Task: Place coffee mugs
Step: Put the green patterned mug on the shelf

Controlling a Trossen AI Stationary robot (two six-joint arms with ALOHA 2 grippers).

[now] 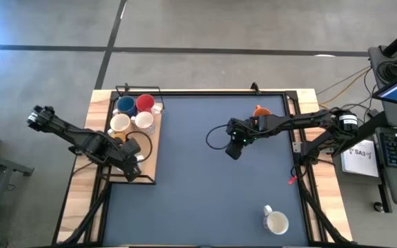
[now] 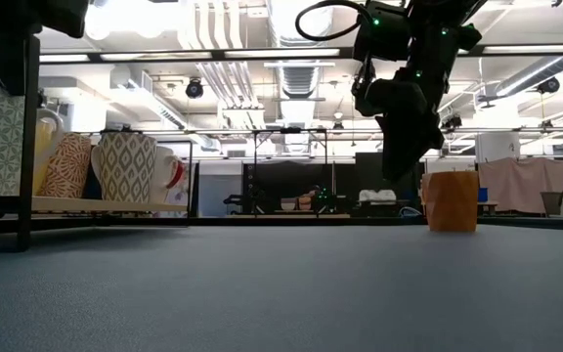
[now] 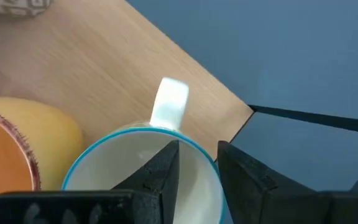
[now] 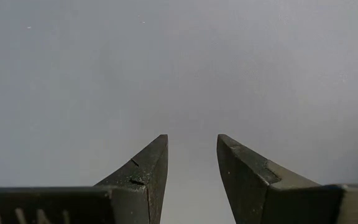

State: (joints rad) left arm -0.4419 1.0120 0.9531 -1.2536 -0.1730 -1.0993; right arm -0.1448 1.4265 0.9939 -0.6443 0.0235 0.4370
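Observation:
Next, my left gripper regrips the white mug with the teal rim [image 3: 207, 158] and moves the mug further inward, because it stands close to the board's mat-side edge.
Blue [image 1: 125, 105], red [image 1: 144, 103] and two white mugs [image 1: 119, 123] stand on a wooden board [image 1: 150, 162] at the table's left. My left gripper [image 1: 135, 153] is over the board's near part, partly open at a white mug with a teal rim [image 3: 104, 180], beside an orange-and-yellow mug [image 3: 23, 143]. An orange mug [image 1: 260, 111] stands upright on the blue mat, and another white mug [image 1: 276, 222] stands near the table's near edge. My right gripper [image 1: 234, 149] hangs above the mat left of the orange mug [image 2: 453, 200], fingers slightly open and holding nothing [image 4: 191, 140]. My left gripper [image 3: 197, 149] is at the white mug's rim [image 3: 214, 163], a little way round from the handle [image 3: 169, 102]. One finger [image 3: 163, 171] is inside the mug and the other outside. The fingers come from above, slanting down. The mug stands upright on the board.
A dark metal frame [image 1: 219, 92] runs around the mat and the board. Cables and equipment lie beyond the table's right edge. The wide middle of the blue mat [image 1: 205, 200] holds no objects. Patterned mugs [image 2: 125, 166] show on the board in the low view.

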